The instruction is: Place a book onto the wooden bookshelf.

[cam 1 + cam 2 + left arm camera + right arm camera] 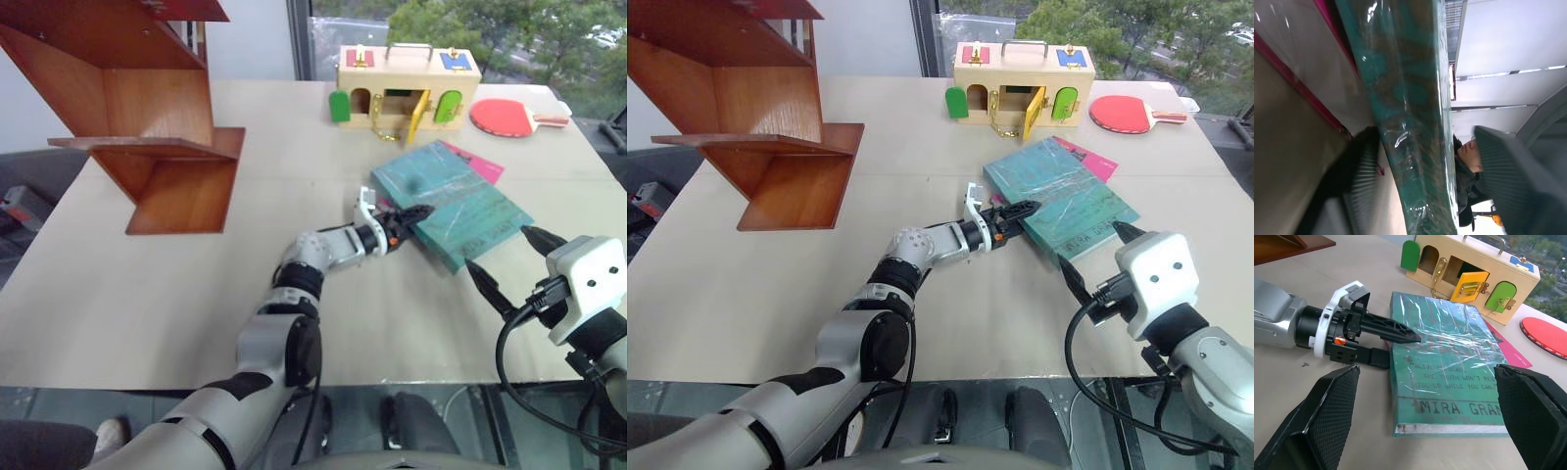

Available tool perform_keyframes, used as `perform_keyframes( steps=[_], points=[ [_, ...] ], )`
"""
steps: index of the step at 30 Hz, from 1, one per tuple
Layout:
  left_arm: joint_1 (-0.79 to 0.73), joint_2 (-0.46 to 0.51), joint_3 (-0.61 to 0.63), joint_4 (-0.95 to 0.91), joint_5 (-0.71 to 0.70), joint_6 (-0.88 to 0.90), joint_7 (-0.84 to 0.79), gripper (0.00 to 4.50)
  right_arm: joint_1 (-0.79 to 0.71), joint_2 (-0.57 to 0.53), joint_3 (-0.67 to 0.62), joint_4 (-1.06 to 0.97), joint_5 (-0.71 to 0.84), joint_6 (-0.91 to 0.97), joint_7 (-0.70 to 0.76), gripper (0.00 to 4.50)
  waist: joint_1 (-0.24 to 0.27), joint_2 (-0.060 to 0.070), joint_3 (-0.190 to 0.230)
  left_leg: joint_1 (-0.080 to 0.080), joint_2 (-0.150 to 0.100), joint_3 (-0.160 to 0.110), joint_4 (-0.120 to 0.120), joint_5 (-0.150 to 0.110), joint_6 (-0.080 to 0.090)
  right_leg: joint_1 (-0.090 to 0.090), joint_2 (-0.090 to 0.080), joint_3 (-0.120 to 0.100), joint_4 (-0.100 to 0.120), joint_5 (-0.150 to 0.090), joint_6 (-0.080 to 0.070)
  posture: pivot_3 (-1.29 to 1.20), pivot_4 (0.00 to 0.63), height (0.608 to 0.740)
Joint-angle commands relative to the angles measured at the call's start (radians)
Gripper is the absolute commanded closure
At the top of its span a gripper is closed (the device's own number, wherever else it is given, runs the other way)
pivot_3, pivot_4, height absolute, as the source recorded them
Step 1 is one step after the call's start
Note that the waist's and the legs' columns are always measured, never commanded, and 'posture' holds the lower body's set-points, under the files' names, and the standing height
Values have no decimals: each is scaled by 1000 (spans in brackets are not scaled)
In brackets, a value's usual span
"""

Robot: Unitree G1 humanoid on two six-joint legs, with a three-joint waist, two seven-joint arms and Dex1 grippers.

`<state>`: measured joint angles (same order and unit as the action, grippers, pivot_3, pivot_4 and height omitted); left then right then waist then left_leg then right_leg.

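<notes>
My left gripper needs to close and pinch only the teal-green book's spine [1422,183], just past the magenta-pink book's corner, because that corner crowds its lower finger.
The teal-green book [456,201] lies flat on the table to the right of centre, on top of a smaller magenta-pink book [485,166]. My left gripper [419,217] is at its near left edge, level with the table, one finger over the glossy cover [1449,362] and one under the edge. In the left wrist view the book [1410,98] stands between the two fingers, with a gap showing beside one finger [1513,181]. My right gripper [509,262] hangs open just in front of the book, touching nothing. The wooden bookshelf [147,117] stands at the far left of the table.
A pale wooden box with coloured doors [407,83] sits at the back, with a red table-tennis paddle [509,117] to its right. The beige table [147,294] stretches bare between the shelf and the books. A person [1469,171] shows beyond the book.
</notes>
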<state>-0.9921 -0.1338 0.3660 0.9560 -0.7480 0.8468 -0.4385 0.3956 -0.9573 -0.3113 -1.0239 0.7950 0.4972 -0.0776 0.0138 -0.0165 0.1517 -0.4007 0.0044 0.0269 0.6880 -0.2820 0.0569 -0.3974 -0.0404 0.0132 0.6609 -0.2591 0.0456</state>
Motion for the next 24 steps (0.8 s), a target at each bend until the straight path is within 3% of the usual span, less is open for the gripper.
perform_keyframes(
  steps=[1, 4, 12, 18, 24],
  points=[
    [-8, -30, 20, -15, -15, 26, 4, 3297, 11, -12, -13, -23, 15, -33, -26, 0, 0, 0, 0, 0, 0, 0, 0, 0, 0, 0, 0, 0, 0, 0, 0, 0, 150, 740],
    [4, -16, 34, -40, -27, 62, 13, 4462, 16, -15, -11, -23, 15, -34, -32, 0, 0, 0, 0, 0, 0, 0, 0, 1, -1, 0, 0, 0, 0, 0, 0, 0, 150, 740],
    [108, 59, 106, -371, -177, 379, 96, 4486, -20, 9, -3, -23, 19, 9, -3, 0, -3, 0, 0, 0, 1, 0, 0, 1, -3, -1, 0, 1, 0, 0, 0, 0, 150, 740],
    [170, 64, 105, -484, -176, 398, 170, 4486, -89, 51, 17, 15, -8, 55, 60, 0, 0, 0, 0, 0, 1, 0, 0, 2, -3, 0, -1, 0, 1, 0, 0, 0, 150, 740],
    [211, 41, 118, -534, -191, 402, 231, 2054, -158, 86, 34, 45, -34, 91, 124, 0, 3, 0, 0, 0, 0, -1, 0, 2, -3, 0, -2, -1, 0, 0, 0, 0, 150, 740]
  ],
)
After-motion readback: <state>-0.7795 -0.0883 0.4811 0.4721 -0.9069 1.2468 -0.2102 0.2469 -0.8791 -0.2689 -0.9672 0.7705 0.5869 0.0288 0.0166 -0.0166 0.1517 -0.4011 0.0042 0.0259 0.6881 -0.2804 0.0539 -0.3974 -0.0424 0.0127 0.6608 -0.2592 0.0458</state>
